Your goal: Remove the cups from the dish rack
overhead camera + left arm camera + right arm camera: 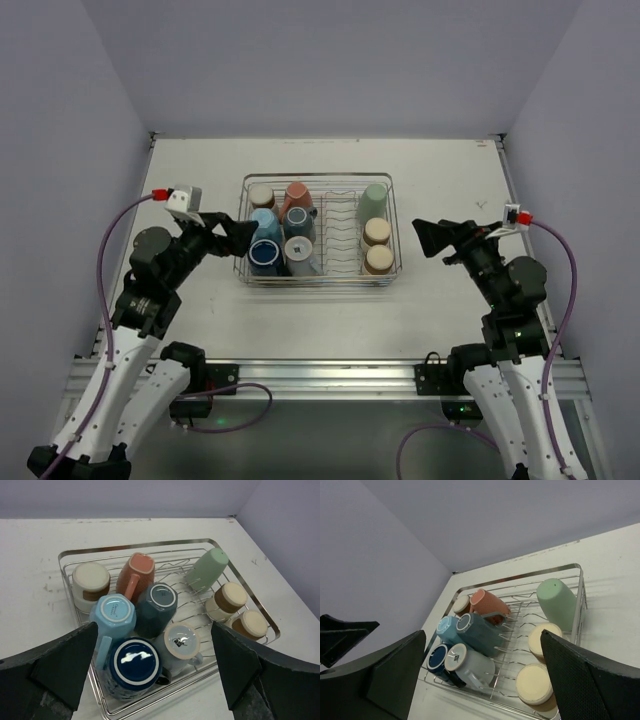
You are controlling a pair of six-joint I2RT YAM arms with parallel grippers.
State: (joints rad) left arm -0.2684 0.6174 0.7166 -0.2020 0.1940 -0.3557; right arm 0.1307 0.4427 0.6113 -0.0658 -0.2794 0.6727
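Observation:
The robot's right gripper needs to close on the dark teal cup's rim (497,648), because the left gripper needs to lift the cup and pass it over above the dish rack.
The chrome wire dish rack (318,177) stands mid-table with several cups upside down or tipped in it. At its left lie a navy cup (265,256), a light blue cup (264,221), a grey-white cup (301,250), a dark teal cup (156,607), a salmon cup (298,198) and a brown-and-cream cup (262,195). At its right are a mint tumbler (374,196) and two cream cups (377,232). My left gripper (240,238) hovers open at the rack's left end, above the navy cup (134,664). My right gripper (428,238) is open, just right of the rack (580,600).
Divider prongs (340,225) run down the rack's middle. Grey walls close in the white table (200,170) at the back and both sides. The arms' mounting rail (320,375) runs along the near edge.

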